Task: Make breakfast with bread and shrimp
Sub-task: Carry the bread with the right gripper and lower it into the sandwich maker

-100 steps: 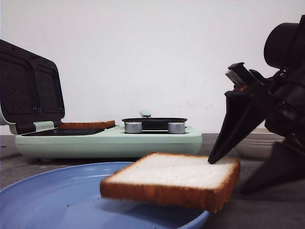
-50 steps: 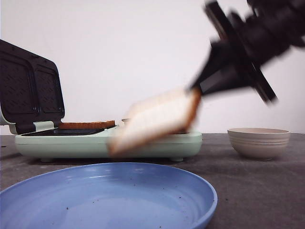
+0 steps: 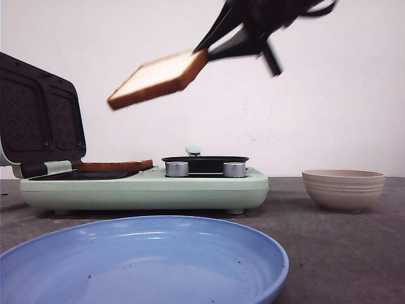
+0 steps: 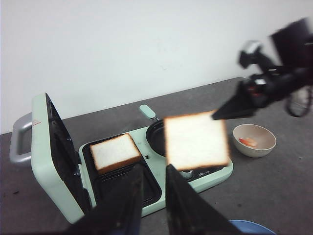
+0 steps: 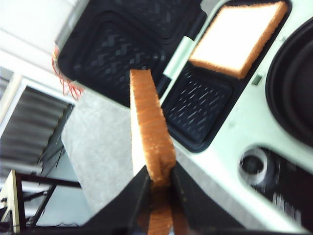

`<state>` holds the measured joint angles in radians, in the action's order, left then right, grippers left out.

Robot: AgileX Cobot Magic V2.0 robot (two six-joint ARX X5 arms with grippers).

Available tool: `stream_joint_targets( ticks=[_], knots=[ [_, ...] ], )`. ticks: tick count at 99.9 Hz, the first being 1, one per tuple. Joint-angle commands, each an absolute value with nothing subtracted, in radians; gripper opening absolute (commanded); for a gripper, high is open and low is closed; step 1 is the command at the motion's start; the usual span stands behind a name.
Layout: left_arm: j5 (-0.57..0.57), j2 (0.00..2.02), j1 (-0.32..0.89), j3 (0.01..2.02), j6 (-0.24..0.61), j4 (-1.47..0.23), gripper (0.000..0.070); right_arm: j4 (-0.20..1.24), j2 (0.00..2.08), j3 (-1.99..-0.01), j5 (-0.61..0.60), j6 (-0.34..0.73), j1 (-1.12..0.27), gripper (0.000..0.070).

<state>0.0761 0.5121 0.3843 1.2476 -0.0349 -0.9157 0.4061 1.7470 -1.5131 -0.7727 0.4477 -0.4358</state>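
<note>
This bread slice will go down from my right gripper in the sandwich maker's bare cavity [image 3: 87, 172] [image 5: 196, 108], beside the other slice.
My right gripper [image 3: 204, 53] is shut on one edge of a bread slice [image 3: 158, 79] and holds it tilted, high in the air above the mint-green sandwich maker [image 3: 145, 187]. In the right wrist view the fingers [image 5: 159, 178] pinch the slice's crust [image 5: 150, 137]. A second bread slice [image 4: 115, 152] lies in one cavity of the open maker; the cavity beside it [image 4: 124, 188] is bare. The shrimp [image 4: 247, 142] lies in the beige bowl [image 4: 266, 134]. My left gripper [image 4: 153, 169] is open and empty, above the table in front of the maker.
A blue plate [image 3: 145, 259] lies bare at the table's front. The maker's lid [image 3: 38, 120] stands open at the left. A small black pan [image 3: 205, 163] and two silver knobs [image 3: 177, 169] sit on the maker's right half. The bowl [image 3: 343, 189] stands at the right.
My right gripper has lifted the bread slice off the blue plate and carried it up and to the left, to above the sandwich maker. The plate is now bare.
</note>
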Motion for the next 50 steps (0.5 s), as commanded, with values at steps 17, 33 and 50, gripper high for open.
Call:
stream_joint_targets(
  ticks=[17, 33, 50],
  knots=[
    [0.075, 0.519, 0.395, 1.258, -0.041, -0.908, 0.0003, 0.607, 2.067, -1.914, -0.797, 0.325, -0.482, 0.0000],
    [0.075, 0.519, 0.395, 1.258, -0.041, -0.930, 0.0003, 0.666, 2.228, -2.118, -0.813, 0.313, -0.506, 0.0000],
    [0.075, 0.519, 0.395, 1.258, -0.049, -0.930, 0.0003, 0.644, 2.308, -2.194, -0.814, 0.334, -0.537, 0.0000]
  ],
)
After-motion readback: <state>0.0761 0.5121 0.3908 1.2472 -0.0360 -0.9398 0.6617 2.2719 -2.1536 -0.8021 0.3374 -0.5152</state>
